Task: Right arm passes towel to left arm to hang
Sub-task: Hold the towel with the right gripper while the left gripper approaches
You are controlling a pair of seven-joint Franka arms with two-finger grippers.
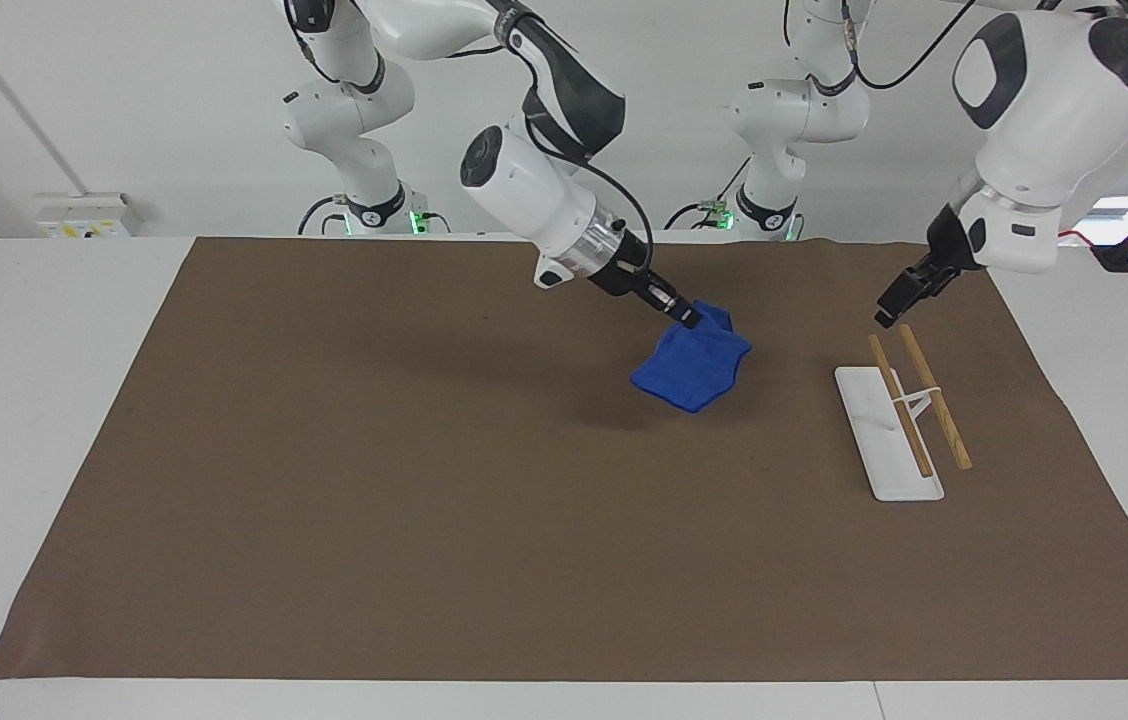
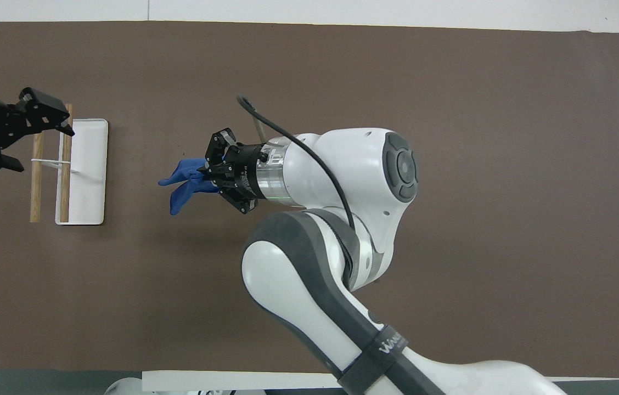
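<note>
Next, the left gripper closes on the blue towel's loose corner (image 2: 163, 181) nearest the rack, because the right gripper is handing the towel over.
The blue towel (image 1: 692, 366) hangs bunched from my right gripper (image 1: 690, 321), which is shut on its top edge and holds it in the air over the brown mat, a little short of the rack. It also shows in the overhead view (image 2: 182, 181), just ahead of the right gripper (image 2: 208, 174). The rack has a white base (image 1: 872, 440) and two wooden rods (image 1: 936, 398); in the overhead view one rod lies across the base (image 2: 90, 164) and the other just beside it. My left gripper (image 1: 887, 315) is open and empty in the air over the rods, as the overhead view (image 2: 46, 149) shows.
The brown mat (image 1: 424, 520) covers most of the white table. The right arm's long body (image 2: 342, 263) stretches across the middle of the mat. Nothing else lies on the mat.
</note>
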